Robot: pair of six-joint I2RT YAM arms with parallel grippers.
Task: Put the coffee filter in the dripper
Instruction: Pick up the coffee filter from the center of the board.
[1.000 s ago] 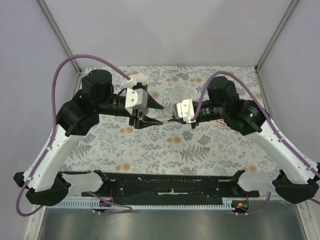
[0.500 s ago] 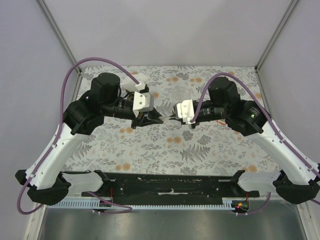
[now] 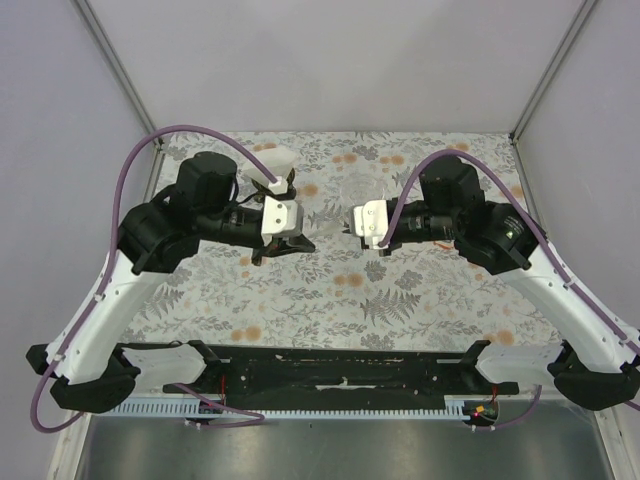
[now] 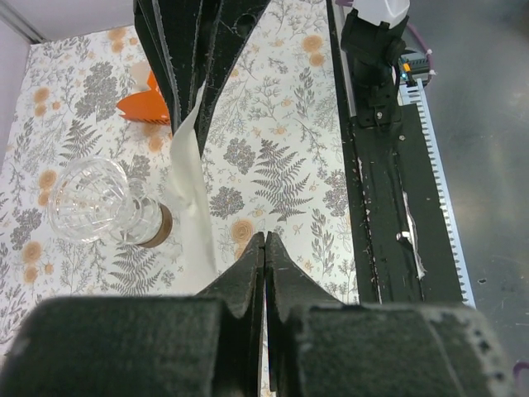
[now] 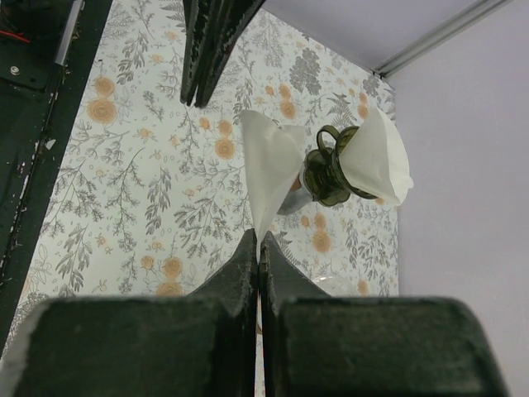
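My left gripper is closed and empty next to the coffee filter's loose end, so it should open and pinch that loose end (image 4: 198, 277) while my right gripper holds the coffee filter.
A white paper coffee filter (image 5: 266, 169) hangs folded from my right gripper (image 5: 260, 238), which is shut on its lower tip. In the left wrist view the filter (image 4: 188, 186) dangles from the right gripper's black fingers (image 4: 198, 50). My left gripper (image 4: 264, 240) is shut, with nothing showing between its jaws, just beside the filter's lower edge. From above, the left gripper (image 3: 305, 244) and the right gripper (image 3: 347, 228) face each other over mid-table, a small gap apart. The clear glass dripper (image 4: 87, 198) with a brown collar stands on the table beyond them and shows faintly in the top view (image 3: 355, 190).
A dark green holder (image 5: 329, 175) with a stack of white filters (image 5: 376, 157) stands at the far left (image 3: 278, 160). An orange piece (image 4: 145, 105) lies on the floral cloth. The black arm base rail (image 3: 330, 368) runs along the near edge.
The left gripper has gone from open to shut and has drawn back a little to the left, away from the right gripper. The right arm has stayed put, holding the filter.
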